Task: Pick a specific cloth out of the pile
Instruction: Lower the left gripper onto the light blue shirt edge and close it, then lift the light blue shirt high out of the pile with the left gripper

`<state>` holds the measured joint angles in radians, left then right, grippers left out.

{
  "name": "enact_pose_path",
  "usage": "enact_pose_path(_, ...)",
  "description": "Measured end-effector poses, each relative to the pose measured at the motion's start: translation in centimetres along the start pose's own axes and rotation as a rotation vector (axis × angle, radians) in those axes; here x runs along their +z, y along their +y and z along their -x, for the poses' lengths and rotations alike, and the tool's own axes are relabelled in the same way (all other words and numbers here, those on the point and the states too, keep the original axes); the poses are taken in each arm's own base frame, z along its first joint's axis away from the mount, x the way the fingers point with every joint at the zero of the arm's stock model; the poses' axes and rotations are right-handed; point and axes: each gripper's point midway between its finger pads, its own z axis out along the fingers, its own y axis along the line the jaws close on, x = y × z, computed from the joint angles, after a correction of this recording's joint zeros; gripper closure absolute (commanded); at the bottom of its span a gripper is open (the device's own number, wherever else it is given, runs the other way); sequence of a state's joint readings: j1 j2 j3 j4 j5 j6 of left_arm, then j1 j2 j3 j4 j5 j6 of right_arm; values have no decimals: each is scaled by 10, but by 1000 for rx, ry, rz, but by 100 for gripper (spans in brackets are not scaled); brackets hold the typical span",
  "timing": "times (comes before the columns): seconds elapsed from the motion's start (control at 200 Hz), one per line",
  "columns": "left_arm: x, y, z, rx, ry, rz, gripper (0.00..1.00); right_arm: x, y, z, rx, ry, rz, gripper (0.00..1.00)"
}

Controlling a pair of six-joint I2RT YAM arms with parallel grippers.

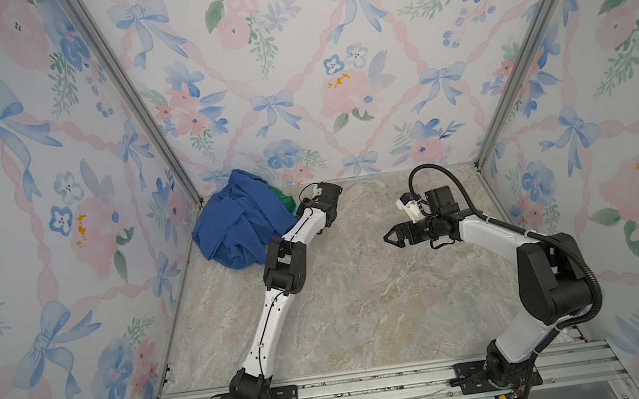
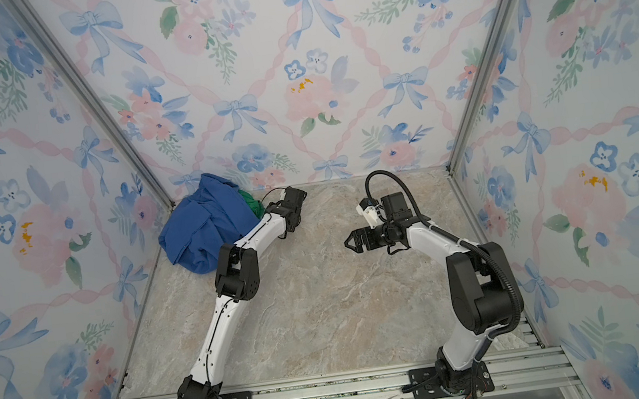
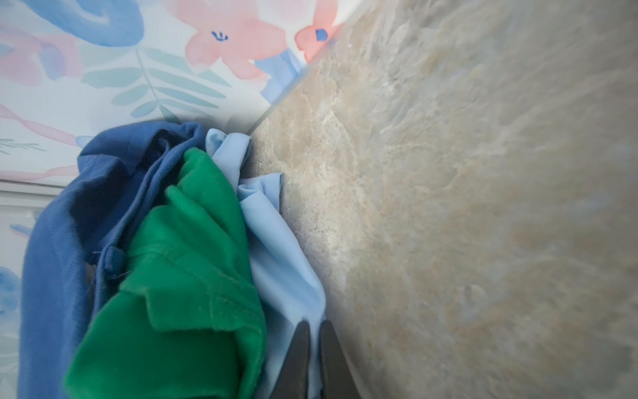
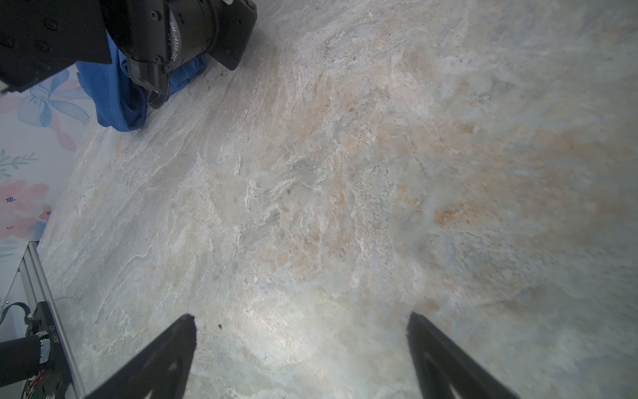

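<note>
My left gripper should close again on the sky-blue edge [image 3: 307, 296] and lift it high, clear of the pile, because the green cloth and royal-blue garment lie over the sky-blue cloth.
The pile [image 1: 233, 224] [image 2: 200, 233] lies in the far left corner, mostly a royal-blue garment [image 3: 51, 276] with a small green cloth [image 1: 283, 199] [image 3: 186, 276] at its right side. The cloth [image 3: 276, 255], pale sky-blue, shows only in the left wrist view, lying between the green piece and the tabletop. My left gripper [image 3: 314, 324] is slightly open around a fold at its edge. In both top views those fingers are hidden under the left wrist beside the pile. My right gripper [image 1: 390, 237] [image 2: 350, 242] [image 4: 300, 321] hangs open over bare table, holding nothing.
The marble-patterned tabletop [image 1: 364, 295] is walled by flowered panels at the back and both sides. Metal posts [image 1: 128, 95] stand at the corners. The pile presses against the back wall and left panel. A metal rail [image 1: 376, 386] with both arm bases runs along the front.
</note>
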<state>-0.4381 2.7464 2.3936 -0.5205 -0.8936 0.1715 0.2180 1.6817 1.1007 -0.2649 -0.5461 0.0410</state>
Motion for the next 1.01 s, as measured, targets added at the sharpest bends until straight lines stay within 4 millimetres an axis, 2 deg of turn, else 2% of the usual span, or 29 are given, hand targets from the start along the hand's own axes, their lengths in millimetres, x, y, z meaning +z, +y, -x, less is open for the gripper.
enact_pose_path(0.19, 3, 4, 1, -9, 0, 3, 76, 0, 0, 0, -1, 1, 1, 3)
enact_pose_path(0.32, 7, 6, -2, -12, 7, 4, 81, 0, 1, 0, -2, 1, 1, 3)
enact_pose_path(0.475, 10, 9, -3, -18, 11, 7, 77, 0, 1, -1, -5, 3, 1, 3)
enact_pose_path(0.555, 12, 9, -2, -22, 9, 1, 88, 0, 1, -1, -4, 4, 1, 3)
enact_pose_path(0.585, 12, 9, -2, -24, 8, -4, 100, 0, 1, -1, -4, 4, 1, 3)
enact_pose_path(0.695, 16, 8, -4, -17, 11, -12, 100, 2, 0, -1, -4, 11, 1, 3)
enact_pose_path(0.82, 14, 13, 3, -34, -1, -14, 100, 5, -2, 3, -13, 13, 1, 3)
enact_pose_path(1.005, 0, 34, 27, -111, -55, -32, 100, 7, 1, 14, -40, -3, -8, 3)
